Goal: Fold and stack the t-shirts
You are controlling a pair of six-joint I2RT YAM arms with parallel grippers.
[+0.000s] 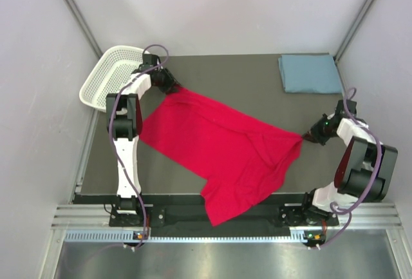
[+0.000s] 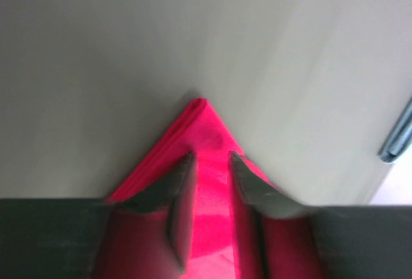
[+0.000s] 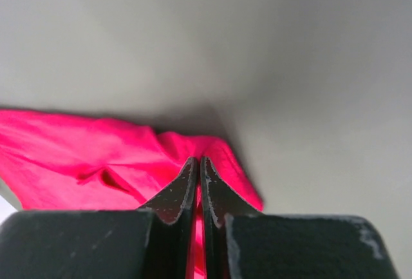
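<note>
The red t-shirt's sleeve hangs over the table's near edge, so next my left gripper pinches the t-shirt's far corner (image 2: pixel 205 119) before both grippers pull it outward, farther onto the table.
The red t-shirt (image 1: pixel 219 150) lies spread diagonally across the dark table, with some wrinkles at its right side. My left gripper (image 1: pixel 172 87) is at its far-left corner. In the left wrist view the jaws (image 2: pixel 211 156) stand apart, with the red corner (image 2: pixel 205 121) lying between and beyond them. My right gripper (image 1: pixel 304 138) is at the shirt's right corner. In the right wrist view it (image 3: pixel 200 160) is shut on a pinch of the red cloth (image 3: pixel 96 156). The blue-grey t-shirt (image 1: pixel 310 73) lies folded at the far right corner.
A white mesh basket (image 1: pixel 109 76) stands on the table in its far-left corner, next to my left arm. White walls close in the table on the left, the right and the back. The shirt's sleeve overhangs the near edge.
</note>
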